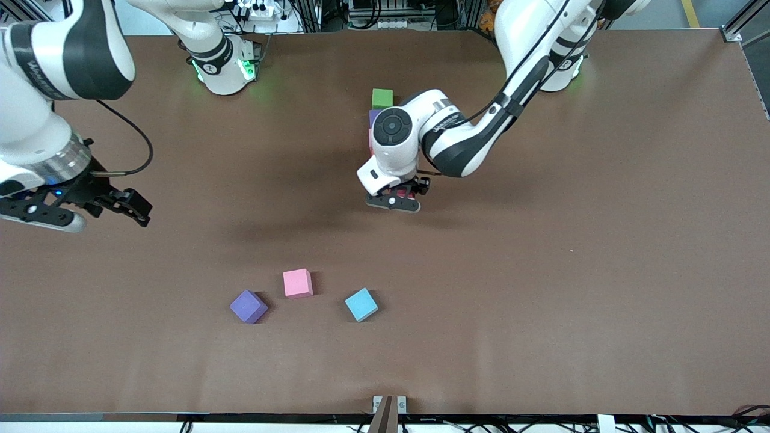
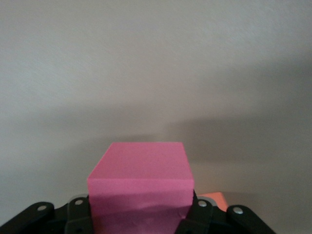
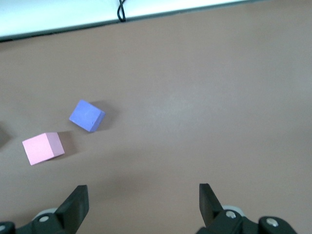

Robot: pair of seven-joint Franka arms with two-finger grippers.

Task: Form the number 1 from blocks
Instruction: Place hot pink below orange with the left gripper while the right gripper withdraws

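My left gripper needs to let go of the deep pink block against the orange block (image 1: 379,175) (image 2: 199,174), so that it makes the line longer, away from the green block.
My left gripper (image 1: 400,197) is low over the middle of the table and shut on a deep pink block (image 2: 141,180); only a reddish sliver of that block (image 1: 402,193) shows in the front view. The corner of an orange block (image 2: 214,199) peeks out beside it. A green block (image 1: 382,98) and a purple block (image 1: 373,115) lie in a line toward the robots' bases, and my left arm hides all but a pinkish-red edge of the block that follows them. Nearer the front camera lie a pink block (image 1: 298,283) (image 3: 43,147), a purple block (image 1: 248,307) (image 3: 87,115) and a light blue block (image 1: 361,304). My right gripper (image 1: 129,207) (image 3: 144,204) waits open and empty.
The brown table (image 1: 571,270) reaches to a front edge with a small metal bracket (image 1: 389,406) at its middle. My right arm hangs above its own end of the table. A white strip and a black cable (image 3: 121,9) mark the table's edge in the right wrist view.
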